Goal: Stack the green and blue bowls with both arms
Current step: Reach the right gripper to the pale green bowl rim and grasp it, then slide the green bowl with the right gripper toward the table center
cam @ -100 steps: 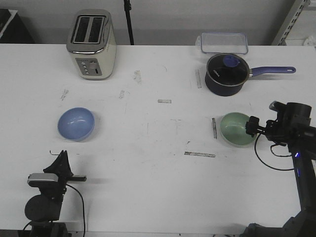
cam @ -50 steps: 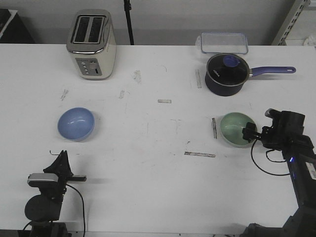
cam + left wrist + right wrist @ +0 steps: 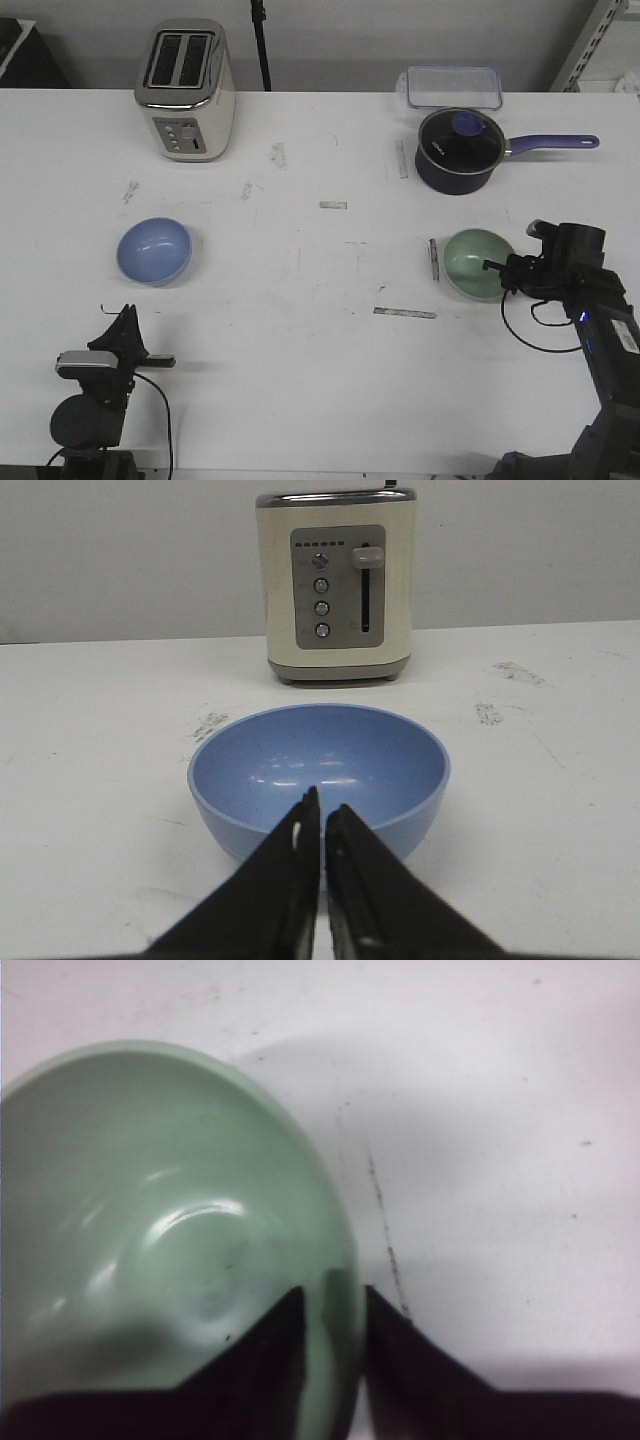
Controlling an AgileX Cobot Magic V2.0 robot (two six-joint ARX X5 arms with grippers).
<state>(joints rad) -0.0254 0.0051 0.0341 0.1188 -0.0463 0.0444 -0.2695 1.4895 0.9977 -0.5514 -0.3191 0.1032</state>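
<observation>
My right gripper sets the green bowl down next in the middle of the table (image 3: pixel 326 275), between the blue bowl and frontmost tape piece.
The blue bowl (image 3: pixel 153 250) sits upright on the table's left side and fills the middle of the left wrist view (image 3: pixel 320 770). My left gripper (image 3: pixel 126 318) is shut and empty, low near the front edge, a little short of that bowl (image 3: pixel 322 805). The green bowl (image 3: pixel 475 260) sits on the right side. My right gripper (image 3: pixel 493 267) is at its right rim. In the right wrist view one finger is inside the green bowl (image 3: pixel 170 1220) and one outside, and the gripper (image 3: pixel 333 1295) is closed on the rim.
A cream toaster (image 3: pixel 186 90) stands at the back left. A dark navy saucepan with a purple handle (image 3: pixel 458 150) stands behind the green bowl, with a clear lidded box (image 3: pixel 453 86) farther back. Tape strips (image 3: pixel 404 313) mark the white table.
My right gripper has come down and leftward onto the green bowl's right rim, and the bowl has shifted slightly left. The left arm and blue bowl have not moved.
</observation>
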